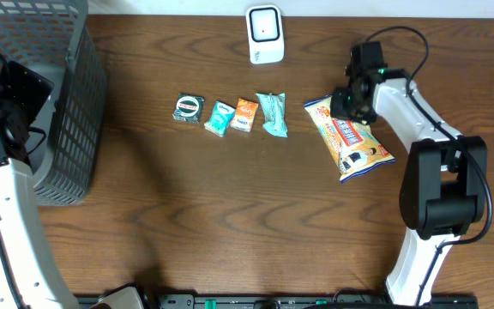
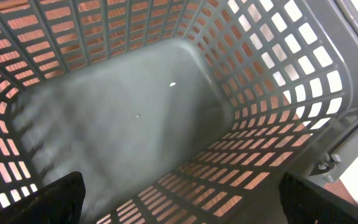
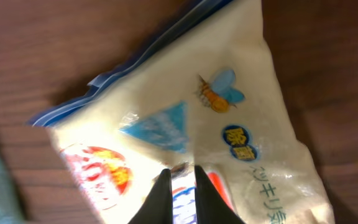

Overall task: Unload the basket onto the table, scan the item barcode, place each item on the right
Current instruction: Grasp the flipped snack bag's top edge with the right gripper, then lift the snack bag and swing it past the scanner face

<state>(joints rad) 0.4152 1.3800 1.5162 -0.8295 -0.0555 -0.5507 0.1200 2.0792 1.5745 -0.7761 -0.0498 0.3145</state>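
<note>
My right gripper is pinching at the flat printed side of the yellow snack bag, so next I open it, back off and grip the bag's long side edge (image 3: 286, 111) before I lift it.
A yellow snack bag (image 1: 352, 137) with red and blue print lies flat on the wooden table at the right. My right gripper (image 1: 348, 103) is down on its upper end. In the right wrist view the black fingers (image 3: 199, 193) stand almost together on the bag (image 3: 166, 124), pinching a narrow strip of its film (image 3: 182, 186). A white barcode scanner (image 1: 264, 34) stands at the back middle. My left gripper (image 2: 182, 205) hangs wide open inside the grey basket (image 2: 135, 106), holding nothing. No barcode shows in any view.
Several small packets lie in a row at mid-table: a dark round one (image 1: 189, 108), a teal one (image 1: 220, 117), an orange one (image 1: 245, 113) and a pale green pouch (image 1: 273, 114). The grey mesh basket (image 1: 58, 112) fills the left edge.
</note>
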